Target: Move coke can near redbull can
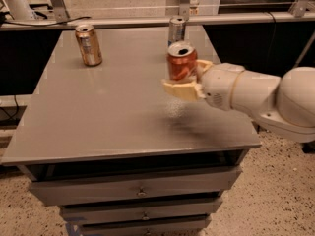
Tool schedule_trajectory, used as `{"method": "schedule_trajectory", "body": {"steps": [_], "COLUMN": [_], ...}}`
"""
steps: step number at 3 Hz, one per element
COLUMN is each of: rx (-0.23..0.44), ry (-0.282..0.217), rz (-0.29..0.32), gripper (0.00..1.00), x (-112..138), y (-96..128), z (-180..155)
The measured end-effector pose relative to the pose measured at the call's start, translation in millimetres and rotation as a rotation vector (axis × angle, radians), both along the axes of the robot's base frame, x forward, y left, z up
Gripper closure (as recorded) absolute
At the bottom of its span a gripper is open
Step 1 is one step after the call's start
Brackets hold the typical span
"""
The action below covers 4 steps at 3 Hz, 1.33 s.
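Observation:
My gripper has the coke can, now held above the grey table. I need to set it down close beside the redbull can, on my white arm's side (pixel 203 63).
The coke can (pixel 180 62), red-orange with a silver open top, is held in my gripper (pixel 185 80) above the right half of the grey table (pixel 98 112). The cream fingers (pixel 179 89) close around its lower body. The redbull can (pixel 176 30), slim and silver-grey, stands upright at the table's far edge, just behind the held coke can and partly hidden by it. My white arm (pixel 261 97) comes in from the right.
A gold-brown can (pixel 89 44) stands upright at the far left of the table. Metal rails and posts (pixel 147 18) run behind the table's back edge. Drawers (pixel 138 193) sit below the tabletop.

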<state>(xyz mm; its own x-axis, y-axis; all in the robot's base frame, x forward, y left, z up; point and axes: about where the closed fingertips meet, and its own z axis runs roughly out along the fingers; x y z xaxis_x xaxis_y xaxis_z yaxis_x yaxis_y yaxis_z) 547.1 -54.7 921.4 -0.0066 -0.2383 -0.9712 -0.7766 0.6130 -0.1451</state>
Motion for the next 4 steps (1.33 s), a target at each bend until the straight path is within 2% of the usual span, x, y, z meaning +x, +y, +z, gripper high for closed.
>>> {"method": "schedule_trajectory", "body": {"steps": [1, 2, 3, 4], "rx": [0.004, 0.027, 0.062, 0.079], "ry": [-0.022, -0.028, -0.001, 0.037], "rz": [-0.122, -0.197, -0.227, -0.216], "gripper": [1.00, 1.00, 1.00, 1.00], "x": [26.7, 64.1, 108.6, 145.8], "y": [-77.4, -126.0, -142.5, -135.8], "z": [11.7, 6.7, -20.6, -49.1]}}
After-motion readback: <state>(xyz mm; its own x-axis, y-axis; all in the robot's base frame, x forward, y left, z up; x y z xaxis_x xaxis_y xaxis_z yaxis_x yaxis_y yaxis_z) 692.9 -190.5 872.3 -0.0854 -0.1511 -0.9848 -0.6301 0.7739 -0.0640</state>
